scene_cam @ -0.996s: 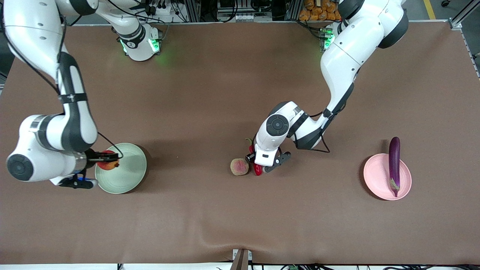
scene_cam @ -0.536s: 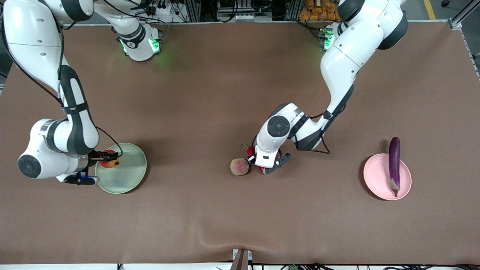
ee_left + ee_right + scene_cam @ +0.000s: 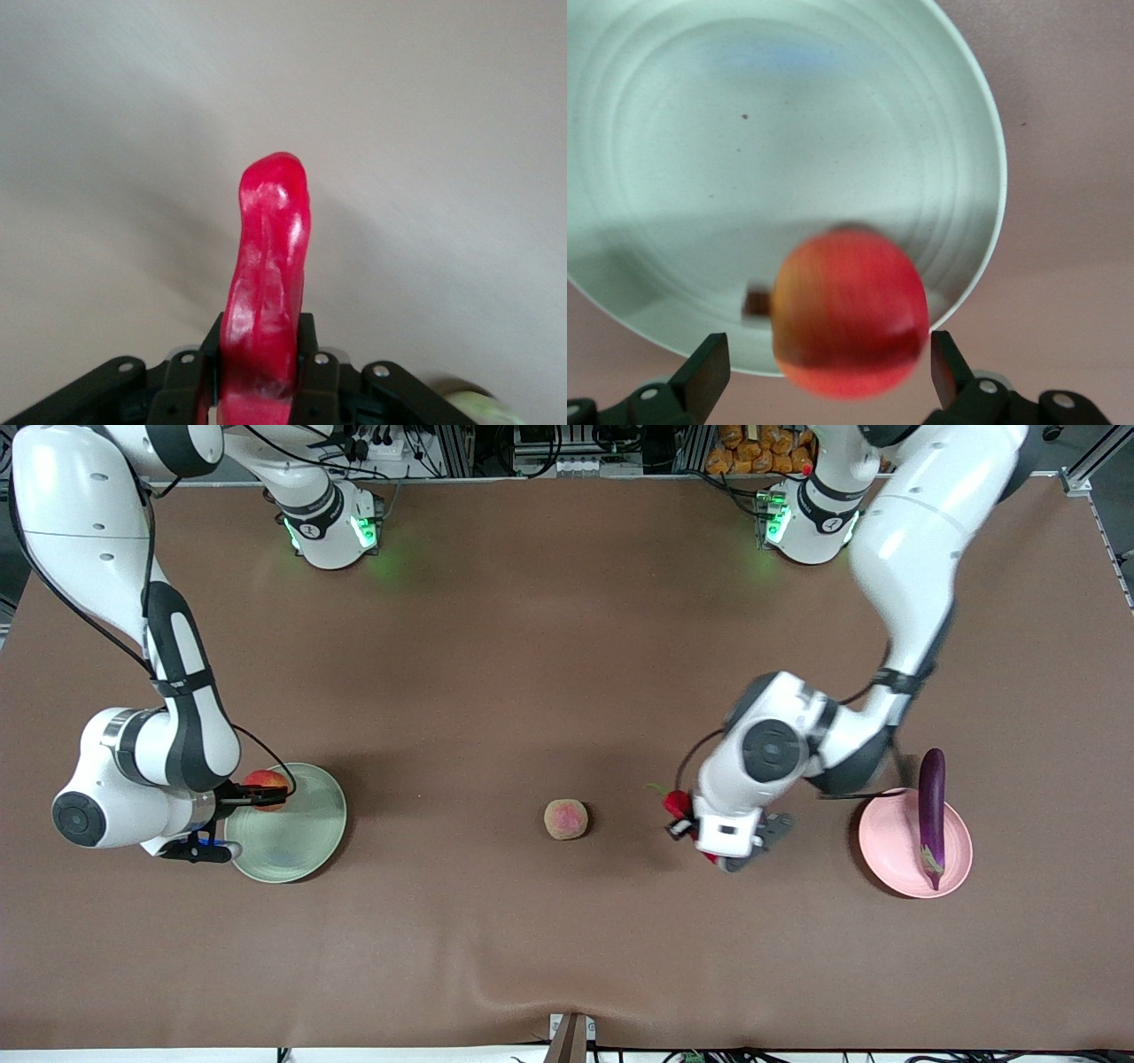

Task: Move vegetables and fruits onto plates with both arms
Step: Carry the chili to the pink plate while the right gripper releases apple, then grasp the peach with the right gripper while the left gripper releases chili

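Observation:
My left gripper is to release the red chili pepper next, setting it free on the pink plate's open side (image 3: 901, 840), beside the purple eggplant.
My left gripper (image 3: 263, 341) is shut on the red chili pepper (image 3: 266, 266), which sticks out past the fingers. In the front view the chili pepper (image 3: 678, 804) hangs over the table between the peach (image 3: 566, 818) and the pink plate (image 3: 890, 841). The purple eggplant (image 3: 931, 806) lies across that plate. My right gripper (image 3: 830, 359) stands open over the rim of the green plate (image 3: 788, 133). The apple (image 3: 850, 310) is blurred between its fingers, with a gap on each side. In the front view the apple (image 3: 266, 782) is at the edge of the green plate (image 3: 297, 841).
The peach lies alone on the brown table mat near the middle. Both arm bases (image 3: 332, 522) stand along the table's edge farthest from the front camera. A small fitting (image 3: 571, 1036) sits at the nearest edge.
The left gripper shut on the chili pepper, lifted it from beside the peach and carried it toward the pink plate. The right gripper opened and let go of the apple.

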